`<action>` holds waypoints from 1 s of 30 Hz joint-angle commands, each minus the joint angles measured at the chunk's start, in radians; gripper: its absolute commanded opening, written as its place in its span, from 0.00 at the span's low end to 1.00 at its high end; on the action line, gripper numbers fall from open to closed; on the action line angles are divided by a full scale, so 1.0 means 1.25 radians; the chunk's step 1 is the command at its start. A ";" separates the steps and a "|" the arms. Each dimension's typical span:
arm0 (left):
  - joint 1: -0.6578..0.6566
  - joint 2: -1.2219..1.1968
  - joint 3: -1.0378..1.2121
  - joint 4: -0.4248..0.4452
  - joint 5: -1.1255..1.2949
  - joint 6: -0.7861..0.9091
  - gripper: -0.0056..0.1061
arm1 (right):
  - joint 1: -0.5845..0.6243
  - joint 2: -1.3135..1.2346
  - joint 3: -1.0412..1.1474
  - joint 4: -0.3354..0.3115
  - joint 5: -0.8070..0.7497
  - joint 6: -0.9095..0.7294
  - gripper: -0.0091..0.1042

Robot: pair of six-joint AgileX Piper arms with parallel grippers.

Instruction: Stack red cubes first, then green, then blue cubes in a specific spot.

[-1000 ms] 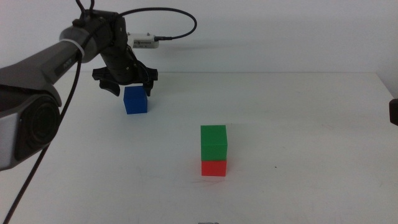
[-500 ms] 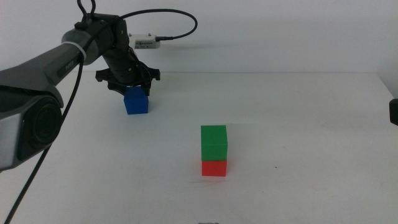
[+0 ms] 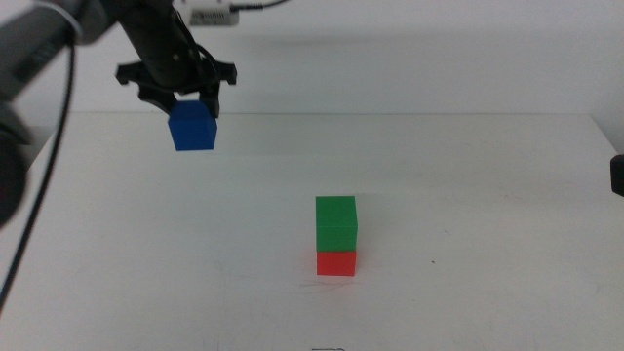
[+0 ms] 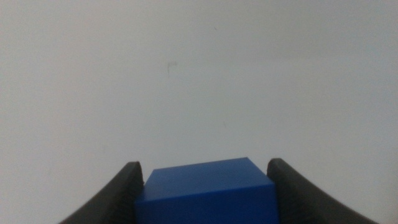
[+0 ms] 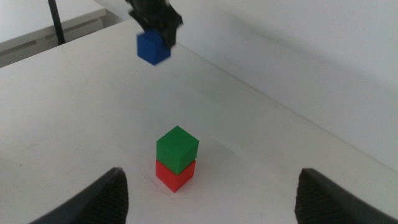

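The robot's left gripper will release the blue cube on top of the green cube [image 3: 337, 205], squarely over the red one.
The green cube [image 3: 335, 223] sits squarely on the red cube [image 3: 335, 263] in the middle of the white table; the right wrist view shows the same pair, green cube [image 5: 177, 147] over red cube [image 5: 175, 176]. My left gripper [image 3: 181, 99] hangs above the table at the far left, shut on the blue cube [image 3: 192, 128], which is lifted off the surface. Its wrist view shows the blue cube [image 4: 207, 191] held between both jaws. My right gripper [image 5: 211, 193] waits at the right side, open and holding nothing.
A white device [image 3: 214, 16] with a black cable is mounted on the left arm near its wrist. The table's right edge [image 3: 606, 136] runs near the right arm's dark body [image 3: 617, 175].
The left gripper closed on the blue cube and lifted it off the table, moving up and slightly left. The green-on-red stack has not moved.
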 commanded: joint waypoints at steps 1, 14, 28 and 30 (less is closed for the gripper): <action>-0.016 -0.128 0.047 -0.002 0.021 -0.006 0.30 | -0.005 0.001 -0.021 0.007 -0.058 -0.007 0.78; -0.252 -0.350 0.277 0.154 -0.081 -0.271 0.30 | -0.005 0.001 -0.021 0.007 -0.058 -0.007 0.78; -0.418 -0.175 0.120 0.183 -0.028 -0.383 0.30 | -0.005 0.001 -0.021 0.007 -0.059 -0.007 0.78; -0.424 -0.167 0.120 0.184 -0.030 -0.393 0.30 | -0.005 0.001 -0.021 0.007 -0.059 -0.007 0.78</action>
